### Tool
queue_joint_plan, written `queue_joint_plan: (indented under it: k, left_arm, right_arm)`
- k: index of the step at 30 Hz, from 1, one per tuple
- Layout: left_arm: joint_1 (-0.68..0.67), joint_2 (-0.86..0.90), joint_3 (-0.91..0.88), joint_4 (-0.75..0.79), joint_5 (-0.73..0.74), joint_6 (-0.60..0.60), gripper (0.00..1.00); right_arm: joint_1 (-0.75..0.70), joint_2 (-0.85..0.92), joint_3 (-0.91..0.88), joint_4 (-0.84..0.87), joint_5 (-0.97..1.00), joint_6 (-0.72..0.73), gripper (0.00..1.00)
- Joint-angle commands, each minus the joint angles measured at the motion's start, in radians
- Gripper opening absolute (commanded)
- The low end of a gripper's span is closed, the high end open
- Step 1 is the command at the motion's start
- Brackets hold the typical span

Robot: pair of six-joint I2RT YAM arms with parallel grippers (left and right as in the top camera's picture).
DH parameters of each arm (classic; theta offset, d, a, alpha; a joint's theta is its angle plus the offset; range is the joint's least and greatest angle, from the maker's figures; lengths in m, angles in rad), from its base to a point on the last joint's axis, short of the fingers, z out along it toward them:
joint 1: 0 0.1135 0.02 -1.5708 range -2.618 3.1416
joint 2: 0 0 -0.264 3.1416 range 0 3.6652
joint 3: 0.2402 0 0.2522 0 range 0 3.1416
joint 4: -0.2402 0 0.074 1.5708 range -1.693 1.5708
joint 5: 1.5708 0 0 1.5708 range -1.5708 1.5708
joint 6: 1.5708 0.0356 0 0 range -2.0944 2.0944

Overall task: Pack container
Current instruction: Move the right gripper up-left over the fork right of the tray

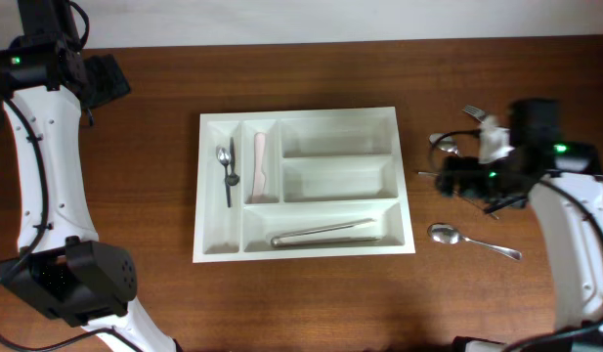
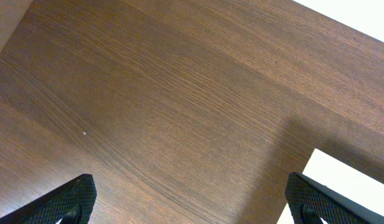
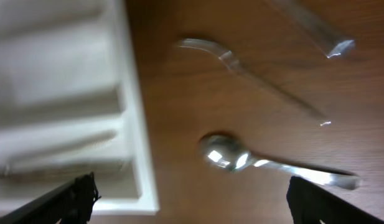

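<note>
Next, I move my right gripper to the fork next to the large spoon and close it on the fork's handle (image 1: 459, 195) (image 3: 248, 75), just behind the fork's head.
A white cutlery tray (image 1: 303, 249) lies mid-table. It holds a small spoon (image 1: 226, 168), a pale knife (image 1: 259, 166) and a long silver utensil (image 1: 325, 233). To its right lie a large spoon (image 1: 444, 233), a second spoon (image 1: 448, 147) and a fork (image 1: 474, 114). My right gripper (image 1: 443, 181) hovers open and empty between them. In the blurred right wrist view its fingers (image 3: 192, 199) frame the large spoon (image 3: 226, 152), with the fork (image 3: 241, 62) beyond and the tray's edge (image 3: 139, 155) at left. My left gripper (image 1: 110, 80) is open and empty at the far left.
The left wrist view shows the open fingers (image 2: 192, 202) over bare wood, with the tray's corner (image 2: 347, 183) at lower right. Another shiny utensil (image 3: 316, 28) lies at the top right of the right wrist view. The table's back edge runs along the top.
</note>
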Motion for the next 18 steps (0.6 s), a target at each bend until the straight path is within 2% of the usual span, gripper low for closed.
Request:
queue_joint_plan:
  k: [1, 6, 9, 18]
  left_arm:
    - [0.001, -0.005, 0.008, -0.001, -0.008, -0.003, 0.99]
    - [0.001, -0.005, 0.008, -0.001, -0.008, -0.003, 0.99]
    - [0.001, -0.005, 0.008, -0.001, -0.008, -0.003, 0.99]
    - [0.001, -0.005, 0.008, -0.001, -0.008, -0.003, 0.99]
  right_arm:
    - [-0.109, 0.023, 0.012, 0.034, -0.019, -0.005, 0.96]
    - [-0.204, 0.086, 0.012, 0.079, -0.046, -0.040, 0.94]
    - [-0.201, 0.142, 0.012, 0.101, -0.039, -0.044, 0.98]
    - [-0.168, 0.260, 0.012, 0.102, -0.039, -0.043, 1.00]
